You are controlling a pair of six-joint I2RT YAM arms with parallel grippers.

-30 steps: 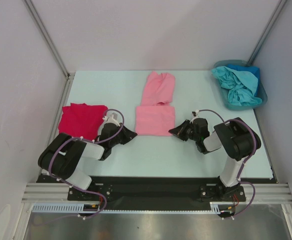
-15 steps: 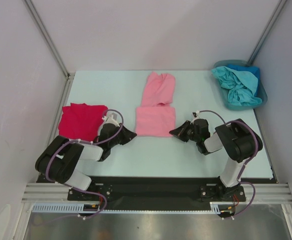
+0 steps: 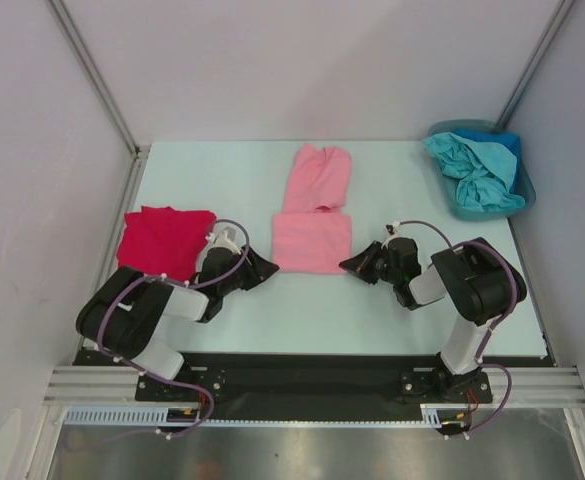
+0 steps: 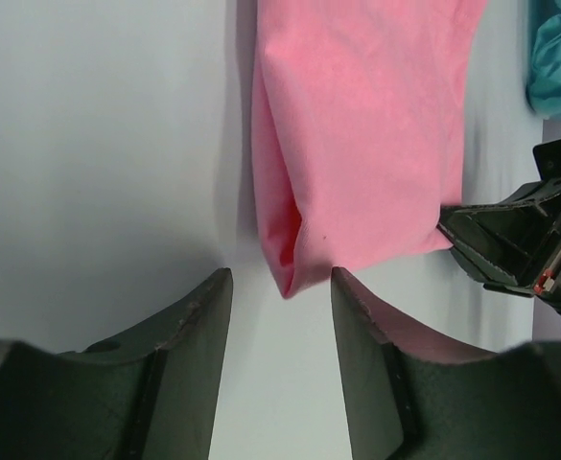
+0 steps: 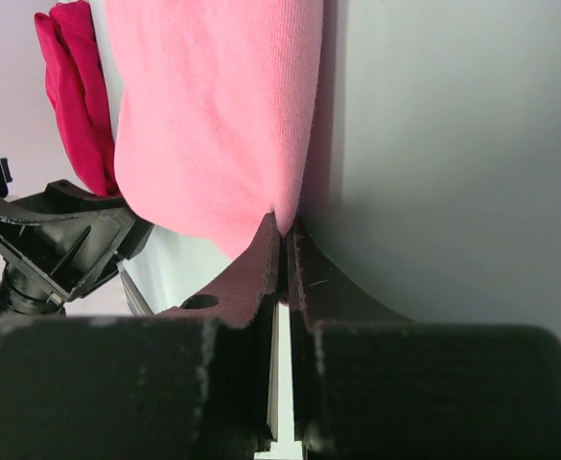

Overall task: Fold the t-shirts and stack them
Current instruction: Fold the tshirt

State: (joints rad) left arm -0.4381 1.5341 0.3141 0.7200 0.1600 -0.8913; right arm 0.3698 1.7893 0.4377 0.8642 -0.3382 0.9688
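The light pink t-shirt is held by my right gripper only, so next my left gripper pinches the t-shirt's loose near corner [image 4: 293, 274] before both grippers carry the t-shirt's edge over.
A light pink t-shirt [image 3: 312, 240] lies mid-table, its near half doubled over into a square and its far half [image 3: 319, 175] stretching away. My left gripper [image 3: 267, 268] sits at its near-left corner, open; in the left wrist view that pink corner [image 4: 288, 273] lies on the table just ahead of the gripper [image 4: 280, 287], touching neither finger. My right gripper [image 3: 348, 264] is at the near-right corner, shut on the pink cloth [image 5: 282, 222]. A bright red t-shirt [image 3: 162, 240] lies folded at the left. Teal and blue t-shirts [image 3: 470, 170] are heaped at the far right.
The teal and blue heap fills a blue bin [image 3: 525, 190] against the right wall. White walls and metal posts close in the table on three sides. The arm bases stand on the black rail [image 3: 302, 375] along the near edge.
My left gripper has opened and let go of the pink shirt's near-left corner, which now rests on the table. The right gripper has stayed shut on its corner.
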